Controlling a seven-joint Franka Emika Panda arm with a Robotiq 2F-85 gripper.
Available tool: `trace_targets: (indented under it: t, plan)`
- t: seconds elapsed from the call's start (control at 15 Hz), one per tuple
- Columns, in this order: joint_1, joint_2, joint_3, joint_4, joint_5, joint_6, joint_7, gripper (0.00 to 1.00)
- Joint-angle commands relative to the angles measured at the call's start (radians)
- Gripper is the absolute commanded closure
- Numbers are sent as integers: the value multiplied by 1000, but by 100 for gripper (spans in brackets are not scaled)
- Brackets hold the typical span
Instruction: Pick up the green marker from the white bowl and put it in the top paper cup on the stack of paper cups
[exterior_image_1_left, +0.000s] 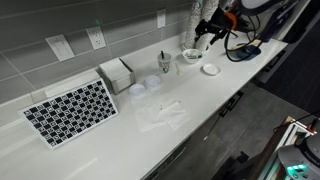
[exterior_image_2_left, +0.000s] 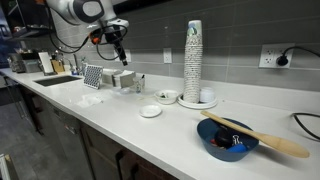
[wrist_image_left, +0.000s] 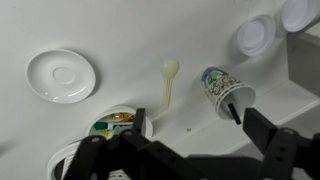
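My gripper needs to close on the body of the green marker inside the white bowl (exterior_image_1_left: 193, 56) (wrist_image_left: 122, 118), close to the white saucer.
A single paper cup (wrist_image_left: 222, 88) has a greyish printed band and stands on the white counter. A dark marker (wrist_image_left: 232, 112) sticks out of the cup; I cannot tell its colour. The cup also shows in both exterior views (exterior_image_1_left: 164, 64) (exterior_image_2_left: 139, 83). The white bowl (wrist_image_left: 112, 124) lies beside the cup, with something green and yellow inside. It also shows in both exterior views (exterior_image_1_left: 190, 57) (exterior_image_2_left: 166, 97). My gripper (wrist_image_left: 198, 125) is open and empty, and hovers above the counter between bowl and cup. It shows high above them in both exterior views (exterior_image_1_left: 205, 36) (exterior_image_2_left: 118, 50).
A flat white saucer (wrist_image_left: 62, 75) and a pale plastic spoon (wrist_image_left: 168, 82) lie near the bowl. Translucent tubs (wrist_image_left: 252, 35) sit beyond the cup. There is a checkered mat (exterior_image_1_left: 70, 110), a white box (exterior_image_1_left: 116, 72), a tall cup column (exterior_image_2_left: 193, 60) and a blue bowl with a wooden spoon (exterior_image_2_left: 228, 138).
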Motion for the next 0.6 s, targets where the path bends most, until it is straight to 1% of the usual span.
trace_targets:
  t: [0.0, 0.2, 0.4, 0.53]
  plan:
    - [-25, 144, -21, 152, -62, -17, 192, 0]
    - [-29, 213, -78, 227, -109, -47, 323, 0]
    - [-36, 251, -127, 281, -73, -110, 411, 0]
    - [-31, 267, -146, 299, -74, -161, 497, 0]
